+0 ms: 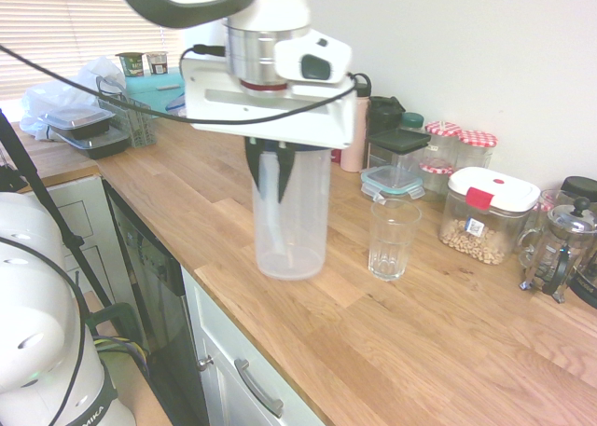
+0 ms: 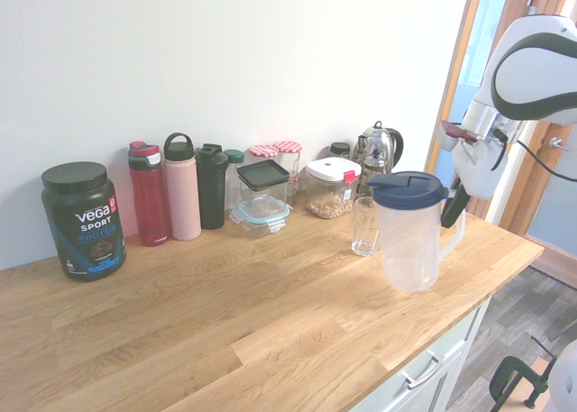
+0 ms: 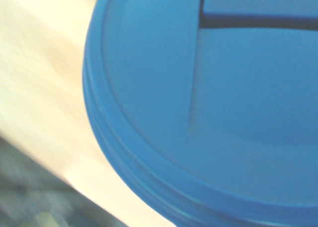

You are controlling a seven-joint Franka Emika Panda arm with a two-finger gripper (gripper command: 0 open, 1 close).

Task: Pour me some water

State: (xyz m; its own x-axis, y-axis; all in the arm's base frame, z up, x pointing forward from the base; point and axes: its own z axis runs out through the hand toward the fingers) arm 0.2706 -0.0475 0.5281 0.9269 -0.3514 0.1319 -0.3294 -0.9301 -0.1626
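Note:
I should set the pitcher, now upright near the counter's front edge, on the open wooden counter (image 2: 236, 307) before the black bottle.
A clear plastic pitcher (image 1: 291, 223) (image 2: 410, 241) with a blue lid (image 2: 407, 189) stands upright, its base at or just above the wooden counter (image 2: 225, 313) near the front edge. No water shows inside it. My gripper (image 1: 270, 176) (image 2: 451, 212) is shut on the pitcher's handle from above. An empty ribbed drinking glass (image 1: 393, 238) (image 2: 365, 225) stands just behind the pitcher, toward the wall, not touching it. The blurred blue lid (image 3: 213, 103) fills the wrist view.
Along the wall stand a protein tub (image 2: 82, 219), red, pink and black bottles (image 2: 180, 187), a glass box with a dark lid (image 2: 262, 194), jars, a white-lidded container (image 2: 330, 187), a French press (image 1: 558, 249) and a dark-lidded jar (image 2: 377, 149). Food boxes (image 1: 89, 128) sit at the far end.

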